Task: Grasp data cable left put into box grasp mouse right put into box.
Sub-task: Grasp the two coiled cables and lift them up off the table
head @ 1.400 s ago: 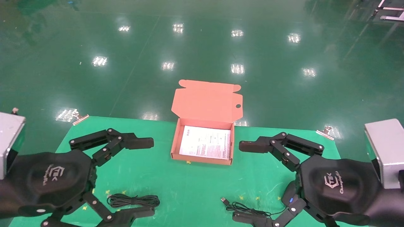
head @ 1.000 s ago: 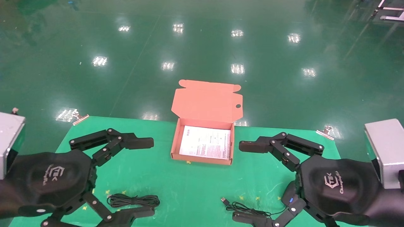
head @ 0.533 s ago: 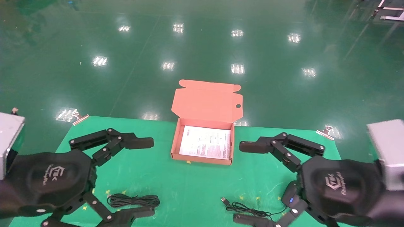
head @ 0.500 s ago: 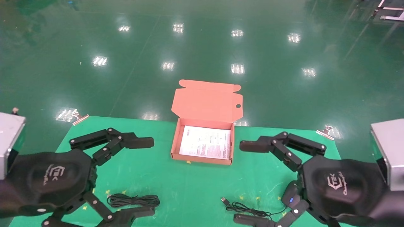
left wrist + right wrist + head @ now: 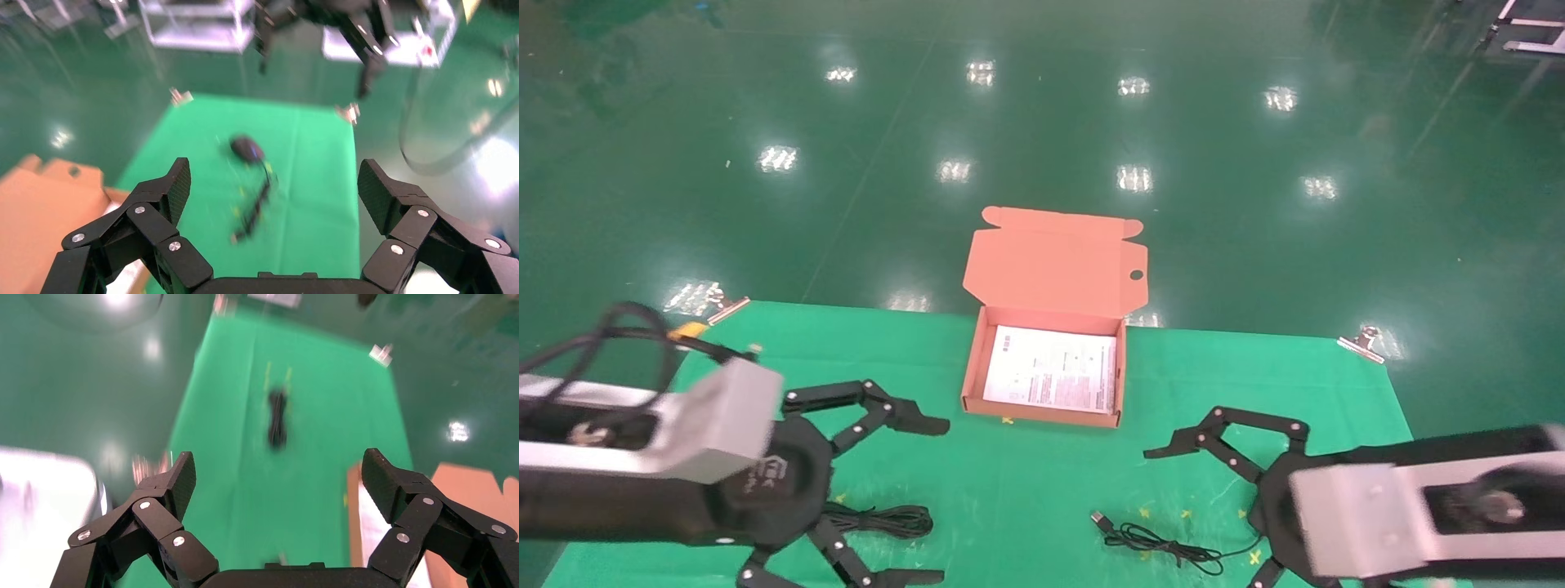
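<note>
I should close my left gripper on the tied middle (image 5: 869, 519) of the coiled data cable, at the spot where the bundle is at its narrowest.
The orange box (image 5: 1043, 414) stands open at the middle of the green mat's far edge, with a white leaflet (image 5: 1052, 379) inside and its lid (image 5: 1054, 269) tilted back. The data cable (image 5: 888, 518) lies coiled at the front left; my left gripper (image 5: 930, 501) is open high above it. It shows blurred in the right wrist view. My right gripper (image 5: 1201, 523) is open at the front right. It hides the mouse in the head view, where only the cord (image 5: 1164, 545) and USB plug (image 5: 1097, 518) show. The left wrist view shows the mouse (image 5: 246, 148).
Metal clips (image 5: 727, 309) (image 5: 1361, 341) hold the mat's (image 5: 1026, 482) far corners. Beyond the mat's far edge is shiny green floor (image 5: 1042, 147). The box's near wall faces both grippers. Bare mat lies between the cable and the mouse cord.
Both arms have swung and turned at the wrist. The left gripper has come down over the data cable, and the right gripper has dropped over the mouse. Both stay open.
</note>
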Robot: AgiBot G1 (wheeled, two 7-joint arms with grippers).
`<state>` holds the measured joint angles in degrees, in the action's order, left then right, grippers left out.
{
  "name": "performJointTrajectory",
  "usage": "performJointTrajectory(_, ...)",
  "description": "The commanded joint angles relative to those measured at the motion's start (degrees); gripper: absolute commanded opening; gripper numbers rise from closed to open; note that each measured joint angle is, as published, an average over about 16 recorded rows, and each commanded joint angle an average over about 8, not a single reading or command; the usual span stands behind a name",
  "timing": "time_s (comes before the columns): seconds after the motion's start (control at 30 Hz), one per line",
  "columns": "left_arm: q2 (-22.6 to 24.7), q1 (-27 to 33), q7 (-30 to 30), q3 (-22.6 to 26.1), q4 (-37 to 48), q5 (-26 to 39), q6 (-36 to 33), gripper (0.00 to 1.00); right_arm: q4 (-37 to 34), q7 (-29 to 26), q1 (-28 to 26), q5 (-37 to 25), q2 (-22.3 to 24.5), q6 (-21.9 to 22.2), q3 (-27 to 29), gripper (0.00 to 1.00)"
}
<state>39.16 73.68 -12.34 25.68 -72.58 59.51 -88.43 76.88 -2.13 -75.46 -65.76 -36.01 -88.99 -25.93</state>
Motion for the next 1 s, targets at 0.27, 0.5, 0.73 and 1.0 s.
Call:
performJointTrajectory(0.27, 3.8, 8.2, 0.2, 12.0, 1.7, 12.8, -2.3, 1.00, 0.8, 8.2, -9.0, -15.3, -3.1, -0.2, -10.9, 1.00)
performJointTrajectory(0.5, 7.9, 13.0, 2.4, 22.3, 4.7, 22.6, -1.5, 1.00, 1.0, 10.3, -10.6, -23.2, -5.4, 2.8, -16.7, 1.00)
performJointTrajectory(0.73, 12.3, 14.2, 4.8, 27.5, 9.2, 33.7, 3.5, 1.00, 0.9, 10.0, -6.8, -31.9, -7.7, 9.6, -19.8, 1.00)
performJointTrajectory(1.0, 17.2, 14.2, 5.7, 30.2, 16.5, 42.3, 10.1, 1.00, 0.5, 7.0, -1.3, -42.6, -10.0, 18.7, -22.2, 1.00)
